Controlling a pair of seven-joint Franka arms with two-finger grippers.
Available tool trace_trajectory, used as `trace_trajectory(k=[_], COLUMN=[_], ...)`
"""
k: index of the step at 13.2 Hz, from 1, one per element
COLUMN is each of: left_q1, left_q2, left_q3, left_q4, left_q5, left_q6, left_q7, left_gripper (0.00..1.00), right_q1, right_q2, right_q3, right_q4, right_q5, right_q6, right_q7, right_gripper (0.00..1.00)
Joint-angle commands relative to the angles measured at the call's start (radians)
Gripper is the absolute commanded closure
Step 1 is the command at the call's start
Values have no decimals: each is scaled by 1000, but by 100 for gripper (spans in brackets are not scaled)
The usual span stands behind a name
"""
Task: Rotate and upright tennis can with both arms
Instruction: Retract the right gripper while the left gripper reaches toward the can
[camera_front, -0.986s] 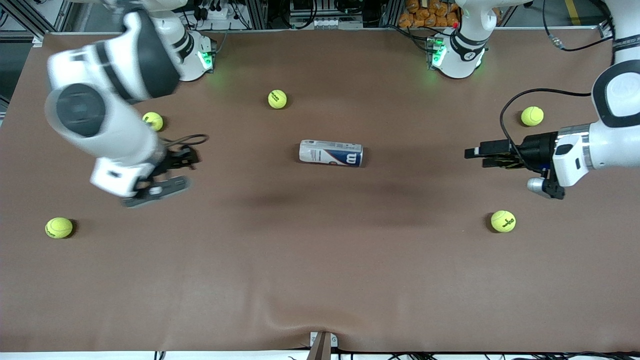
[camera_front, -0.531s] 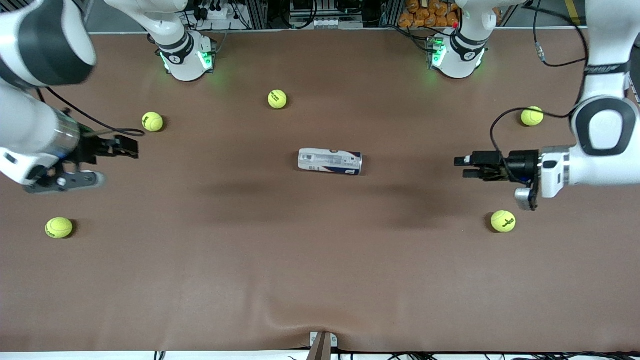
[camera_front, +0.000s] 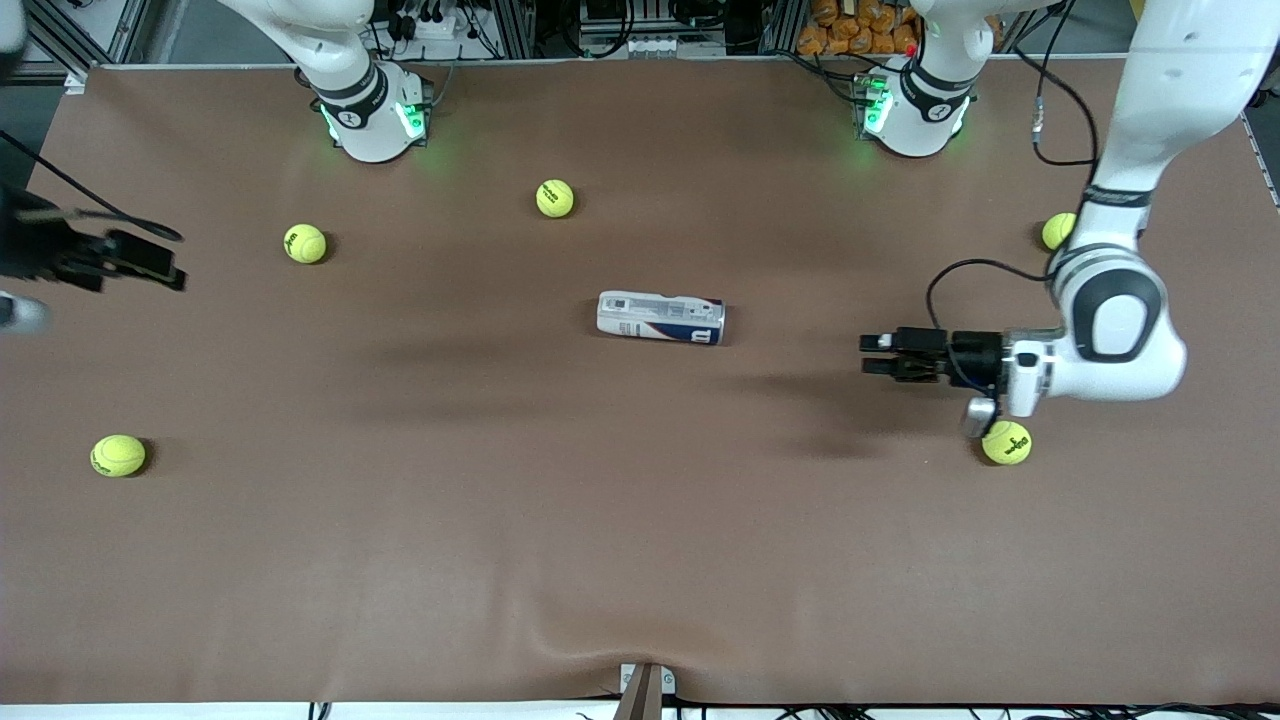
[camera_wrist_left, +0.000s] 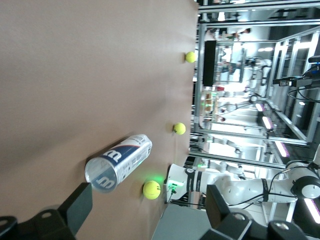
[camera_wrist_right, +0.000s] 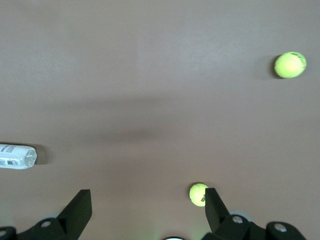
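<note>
I need to close my left gripper on the upper rim (camera_front: 722, 322) (camera_wrist_left: 117, 180) of the tennis can's clear round end, next to the white "W" on dark blue.
The tennis can (camera_front: 660, 318) lies on its side in the middle of the brown table, its dark blue "W" end toward the left arm's end. My left gripper (camera_front: 866, 355) is open and empty, level with the can and pointing at it, some way off toward the left arm's end. The left wrist view shows the can's clear round end (camera_wrist_left: 117, 162) ahead of the open gripper (camera_wrist_left: 148, 200). My right gripper (camera_front: 150, 262) is open and empty at the right arm's end of the table. In the right wrist view the can (camera_wrist_right: 17, 156) is off to one side of the gripper (camera_wrist_right: 147, 195).
Several yellow-green tennis balls lie on the table: one (camera_front: 554, 198) farther from the camera than the can, one (camera_front: 305, 243) and one (camera_front: 118, 455) toward the right arm's end, one (camera_front: 1006, 442) under the left wrist, one (camera_front: 1058, 230) partly hidden by the left arm.
The right arm has swung away from the can toward its end of the table. The left gripper has moved closer to the can. The can has rolled slightly.
</note>
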Motion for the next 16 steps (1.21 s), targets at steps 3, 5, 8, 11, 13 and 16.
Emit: trace_trajectory(k=[3, 5, 8, 11, 13, 16], left_q1=[-7, -10, -45, -121, -157, -188], left_q2=[42, 64, 112, 154, 168, 188], left_q3=[-46, -58, -64, -66, -66, -67], left_q4=[-59, -65, -74, -74, -74, -88], left_q5=[-108, -111, -175, -281, -333, -366], left_q6=[9, 9, 10, 90, 128, 134], left_q7=[70, 72, 93, 151, 170, 172], left_gripper=[0, 0, 0, 0, 0, 0], right_q1=[265, 258, 253, 224, 229, 215], right_q2=[-100, -122, -137, -139, -137, -128], right_q3=[-332, -328, -305, -276, -276, -285], right_q4=[-43, -43, -58, -60, -54, -49], right_q5=[29, 29, 29, 24, -5, -19], right_q6=[-35, -43, -51, -43, -50, -48], right_q7=[12, 33, 96, 96, 85, 8], right_gripper=[0, 0, 0, 0, 0, 0])
